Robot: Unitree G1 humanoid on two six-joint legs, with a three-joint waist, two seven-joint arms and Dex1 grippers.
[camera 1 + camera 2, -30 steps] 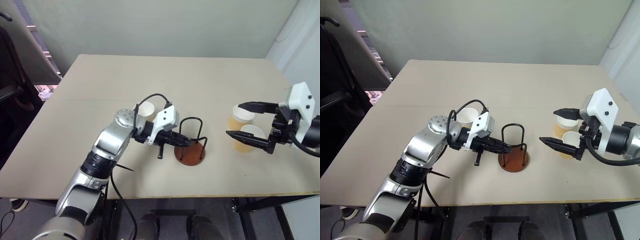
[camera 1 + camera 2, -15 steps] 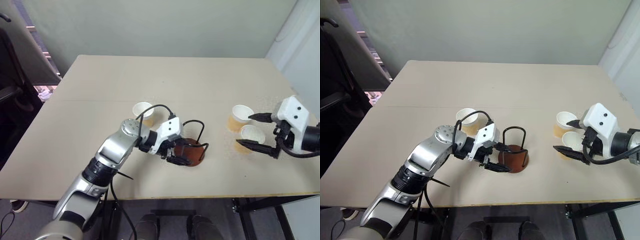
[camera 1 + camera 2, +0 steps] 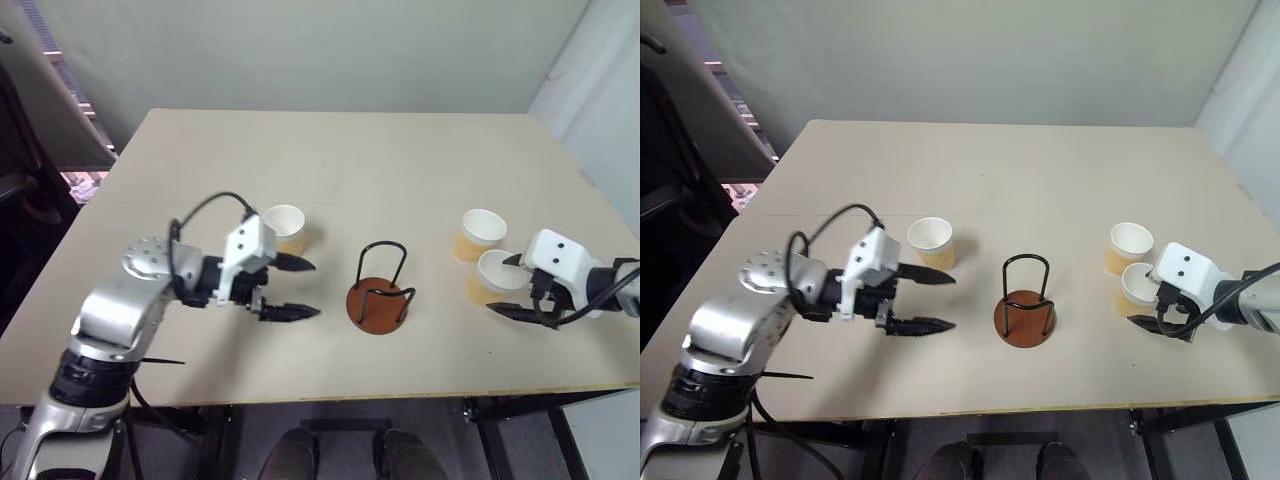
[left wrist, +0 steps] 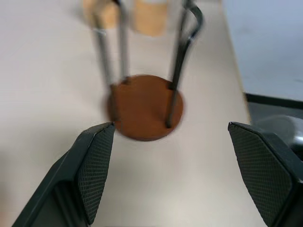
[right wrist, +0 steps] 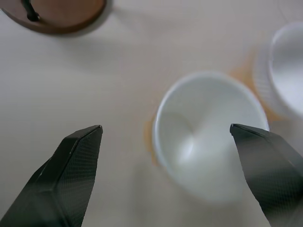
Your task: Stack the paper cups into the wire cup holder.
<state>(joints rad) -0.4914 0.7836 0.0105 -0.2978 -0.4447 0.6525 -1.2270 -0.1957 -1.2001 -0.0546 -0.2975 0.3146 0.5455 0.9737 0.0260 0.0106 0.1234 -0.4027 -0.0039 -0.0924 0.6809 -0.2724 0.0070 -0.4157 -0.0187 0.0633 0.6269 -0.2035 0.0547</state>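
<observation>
The lone paper cup is just behind my left gripper, which should go to it next and close on that cup's near-side rim [image 3: 273,232].
The wire cup holder [image 3: 380,292], black wire loops on a reddish-brown disc, stands empty at mid-table. One paper cup [image 3: 286,228] stands upright to its left, just behind my left gripper [image 3: 302,288], which is open, empty and pointing at the holder from a short gap away. The left wrist view has the holder's base [image 4: 144,106] ahead between the spread fingers [image 4: 94,165]. Two more paper cups stand at the right, a far cup [image 3: 481,233] and a near cup [image 3: 495,276]. My right gripper [image 3: 508,288] is open and low, with the near cup [image 5: 208,151] between its fingers.
The beige table [image 3: 330,160] has bare room at the back and along the front edge [image 3: 330,392]. A grey wall runs behind it. Dark furniture stands off the table's left side [image 3: 30,190].
My left gripper has opened and drawn back to the left, away from the holder. My right gripper has come down so that its open fingers flank the near right cup.
</observation>
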